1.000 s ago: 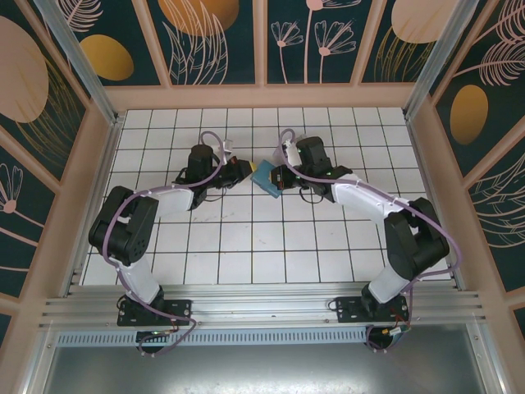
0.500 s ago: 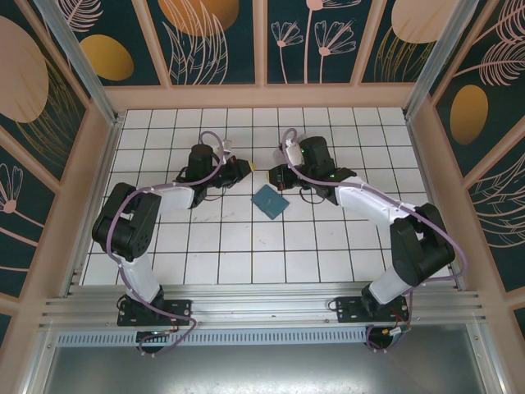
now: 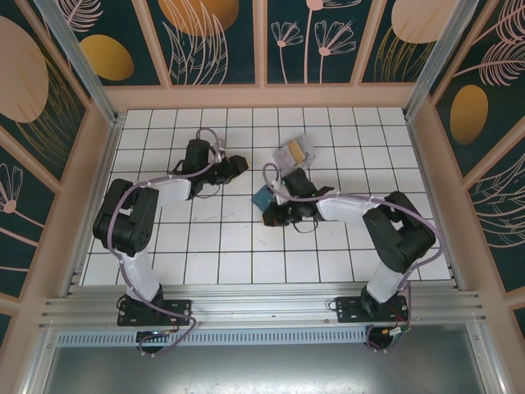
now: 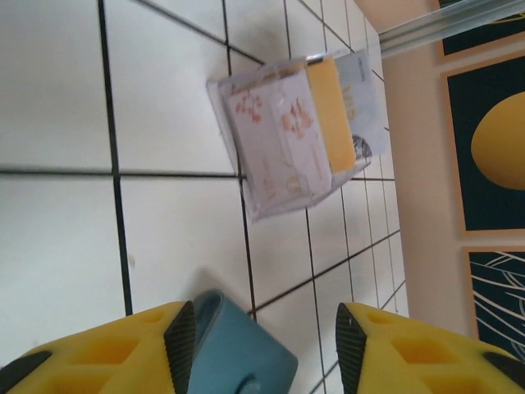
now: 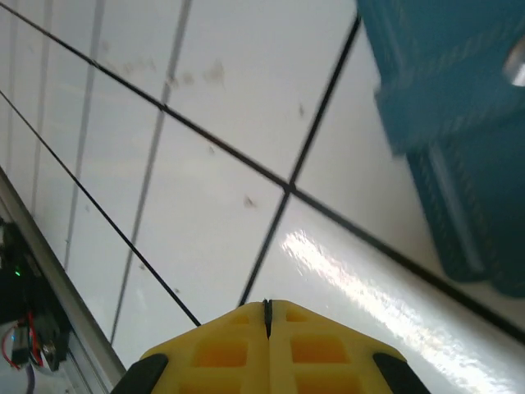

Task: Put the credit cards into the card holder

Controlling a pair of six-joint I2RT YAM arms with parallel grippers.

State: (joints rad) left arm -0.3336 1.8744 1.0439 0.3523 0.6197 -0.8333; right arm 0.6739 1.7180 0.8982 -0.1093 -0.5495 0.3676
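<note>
The card holder's strap is snapped shut and the robot's closed right gripper sits short of it, so that gripper should move outward, open and grip the strap's snap end (image 5: pixel 516 66).
The credit cards (image 3: pixel 294 153) lie in a clear plastic case on the white grid table, pale grey with one gold-yellow card; in the left wrist view the credit cards (image 4: pixel 295 135) are ahead of my fingers. The teal-blue card holder (image 3: pixel 262 197) lies flat nearer the middle. My left gripper (image 3: pixel 235 164) is open, a short way left of both things; the card holder (image 4: pixel 238 345) lies on the table beyond its left pad (image 4: pixel 179 336), not gripped. My right gripper (image 3: pixel 271 216) is shut and empty, low over the table just in front of the card holder (image 5: pixel 459 123).
Pink walls (image 3: pixel 98 164) enclose the table on the left, right and back. The aluminium rail (image 3: pixel 262 308) runs along the near edge by the arm bases. Open grid squares lie in front of the card holder.
The card holder, held up between the grippers a second ago, now lies on the table. My right arm swung toward the near side, uncovering the cards. My left gripper has opened.
</note>
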